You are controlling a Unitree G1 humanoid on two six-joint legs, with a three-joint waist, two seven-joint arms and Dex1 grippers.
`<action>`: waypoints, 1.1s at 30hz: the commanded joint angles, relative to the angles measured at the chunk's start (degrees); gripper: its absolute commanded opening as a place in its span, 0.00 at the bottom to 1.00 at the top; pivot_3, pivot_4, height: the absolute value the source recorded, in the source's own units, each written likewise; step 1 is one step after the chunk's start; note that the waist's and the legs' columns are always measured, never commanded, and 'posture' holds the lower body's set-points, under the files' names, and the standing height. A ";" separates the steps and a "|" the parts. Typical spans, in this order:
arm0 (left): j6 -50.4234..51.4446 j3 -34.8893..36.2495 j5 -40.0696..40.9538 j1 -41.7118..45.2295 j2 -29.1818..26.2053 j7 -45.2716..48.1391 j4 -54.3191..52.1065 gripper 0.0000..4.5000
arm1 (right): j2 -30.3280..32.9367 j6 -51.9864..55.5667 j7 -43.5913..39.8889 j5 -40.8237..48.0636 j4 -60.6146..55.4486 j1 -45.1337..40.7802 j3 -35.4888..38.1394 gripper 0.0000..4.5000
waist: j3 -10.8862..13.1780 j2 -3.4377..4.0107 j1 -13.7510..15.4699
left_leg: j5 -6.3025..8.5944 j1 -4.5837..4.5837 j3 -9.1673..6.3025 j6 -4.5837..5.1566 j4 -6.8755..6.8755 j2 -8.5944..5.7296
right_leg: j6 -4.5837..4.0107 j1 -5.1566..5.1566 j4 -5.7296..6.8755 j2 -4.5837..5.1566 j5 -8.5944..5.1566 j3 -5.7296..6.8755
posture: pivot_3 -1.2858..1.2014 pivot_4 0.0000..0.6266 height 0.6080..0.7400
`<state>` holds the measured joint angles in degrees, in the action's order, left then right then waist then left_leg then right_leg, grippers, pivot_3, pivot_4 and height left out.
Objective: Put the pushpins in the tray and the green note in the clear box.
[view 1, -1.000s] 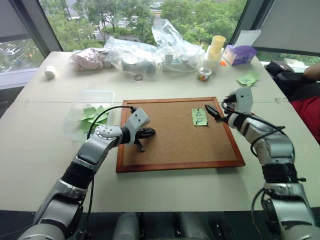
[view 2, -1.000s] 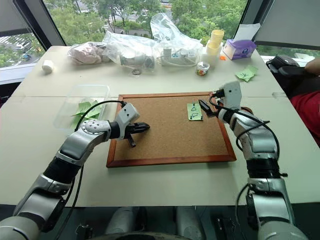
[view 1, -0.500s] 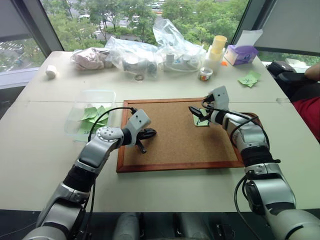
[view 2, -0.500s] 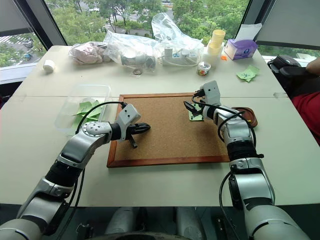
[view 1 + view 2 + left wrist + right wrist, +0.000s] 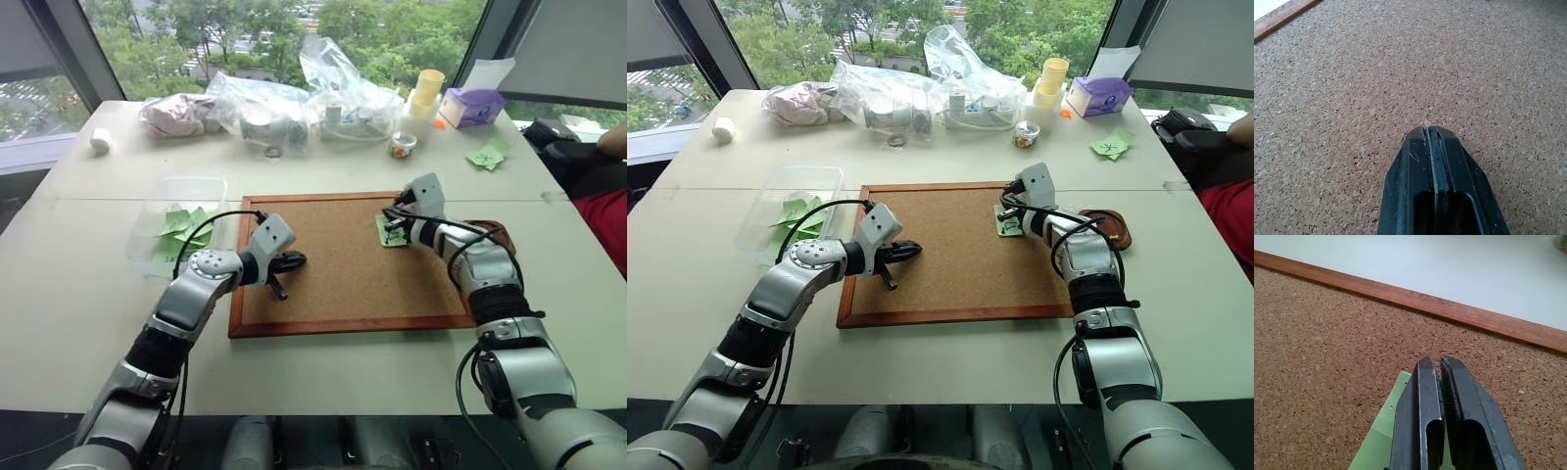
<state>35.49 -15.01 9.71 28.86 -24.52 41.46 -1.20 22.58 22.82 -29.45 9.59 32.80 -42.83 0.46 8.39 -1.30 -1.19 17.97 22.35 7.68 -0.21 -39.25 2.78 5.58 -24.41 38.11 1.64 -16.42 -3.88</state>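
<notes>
Next, I let go of the pushpin with my right gripper in the tray (image 5: 475, 239), on the side nearest the corkboard.
The green note (image 5: 393, 239) with black marks lies on the corkboard (image 5: 333, 284) near its far right corner. My right gripper (image 5: 391, 224) is shut, and its tips rest low over the note's (image 5: 1378, 433) far edge. The right wrist view shows my right gripper (image 5: 1440, 360) with its jaws together; I cannot tell if anything is pinched between them. The pushpins are hidden. The tray (image 5: 1114, 228) sits just right of the board, partly behind my right arm. The clear box (image 5: 174, 211) holds several green notes left of the board. My left gripper (image 5: 291, 261), shut and empty, hovers over the board's left part (image 5: 1342, 88).
Crinkled plastic bags (image 5: 294, 98), yellow cups (image 5: 425, 93) and a purple tissue box (image 5: 470, 106) line the far side. Marked green notes (image 5: 487, 155) lie at the far right, a white roll (image 5: 98, 140) at the far left. A person's arm (image 5: 612, 142) shows at the right edge.
My right gripper moved left and down from the board's right edge onto the note's far edge, then went from open to shut. The left arm kept still.
</notes>
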 commanded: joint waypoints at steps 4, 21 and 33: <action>0.28 -1.15 -0.81 -0.53 0.70 0.50 0.72 0.00 | -0.54 -2.82 0.55 0.96 -1.72 -1.59 2.83 0.02 | 0.00 0.01 0.04 | 0.00 0.00 0.00 0.00 0.00 0.00 | 0.00 0.00 0.00 0.00 0.00 0.00 | 0.52 0.24 0.99; 0.47 -1.17 -1.30 -0.33 0.86 1.43 1.02 0.00 | 2.47 -5.32 8.11 4.17 -10.51 3.11 13.60 0.02 | 0.02 0.05 0.49 | 0.00 0.02 -0.02 0.00 0.00 -0.01 | 0.00 0.00 0.00 0.04 0.00 0.01 | 0.52 0.24 0.99; -0.18 -3.31 -0.89 -1.21 -0.22 5.26 -0.63 0.00 | 8.00 -2.00 13.77 2.20 -15.00 15.72 18.35 0.02 | -0.10 0.28 -0.12 | -0.01 -0.03 0.02 -0.02 0.01 -0.01 | 0.01 0.01 0.00 0.01 0.00 -0.05 | 0.52 0.24 0.99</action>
<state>34.98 -15.11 8.68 28.96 -24.70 44.10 -0.73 29.97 21.79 -16.60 12.00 19.09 -26.30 17.59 8.28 -1.02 -1.32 17.96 22.32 7.70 -0.24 -39.24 2.78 5.58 -24.40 38.10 1.63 -16.42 -3.92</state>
